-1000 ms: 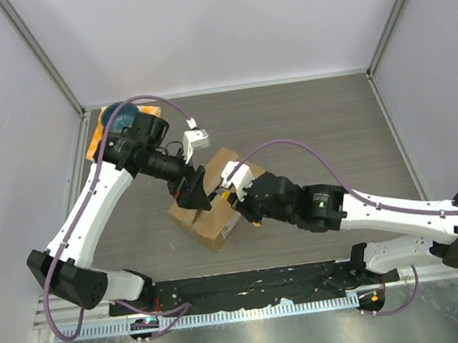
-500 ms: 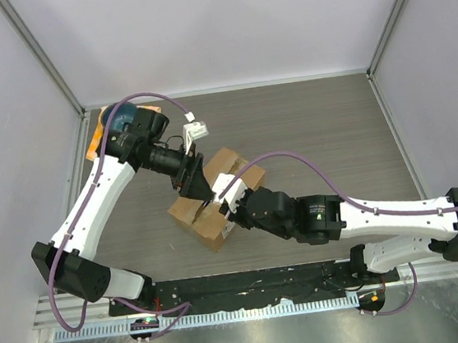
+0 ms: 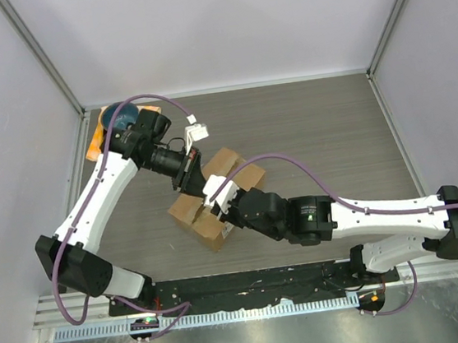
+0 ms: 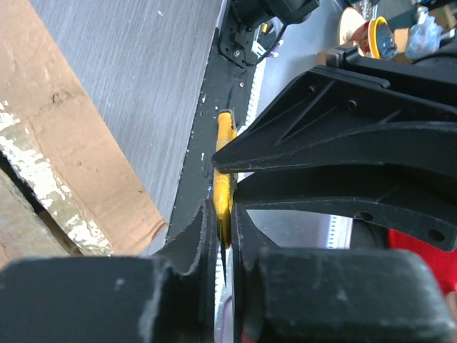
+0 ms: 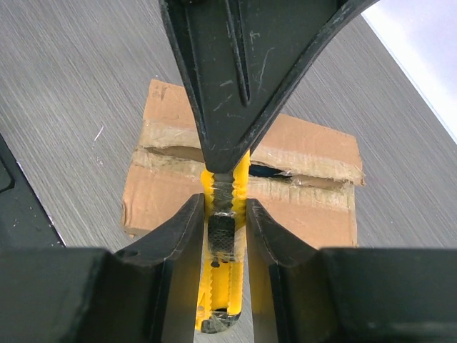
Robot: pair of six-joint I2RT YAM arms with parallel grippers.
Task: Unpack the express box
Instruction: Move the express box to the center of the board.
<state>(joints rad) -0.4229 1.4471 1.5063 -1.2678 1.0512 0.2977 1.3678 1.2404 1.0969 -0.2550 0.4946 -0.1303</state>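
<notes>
Next, I steady the utility knife with my left gripper, as my right gripper pinches its narrow edges and needs to turn to take its flat sides (image 5: 221, 232).
The express box (image 3: 186, 213), brown cardboard with shiny tape, lies mid-table under both wrists. In the right wrist view its top seam (image 5: 275, 171) is split and gapes dark. A yellow utility knife (image 5: 227, 236) hangs above the box (image 5: 314, 143). My right gripper (image 5: 226, 207) is shut on its handle, and my left gripper (image 5: 228, 86) clamps the far end from above. In the left wrist view my left gripper (image 4: 225, 211) is shut on the thin yellow knife (image 4: 225, 164), with the right gripper (image 4: 335, 143) just behind and the box (image 4: 64, 143) at the left. From above, the left gripper (image 3: 200, 185) and right gripper (image 3: 216, 203) meet over the box.
An orange cloth with a blue bowl (image 3: 119, 116) sits at the table's far left corner, behind the left arm. A black rail (image 3: 250, 285) runs along the near edge. Grey enclosure walls stand on three sides.
My left gripper has gone from wide open to shut on the knife's end. The right arm shifted left and nearer with the knife, and the left wrist came in to meet it.
</notes>
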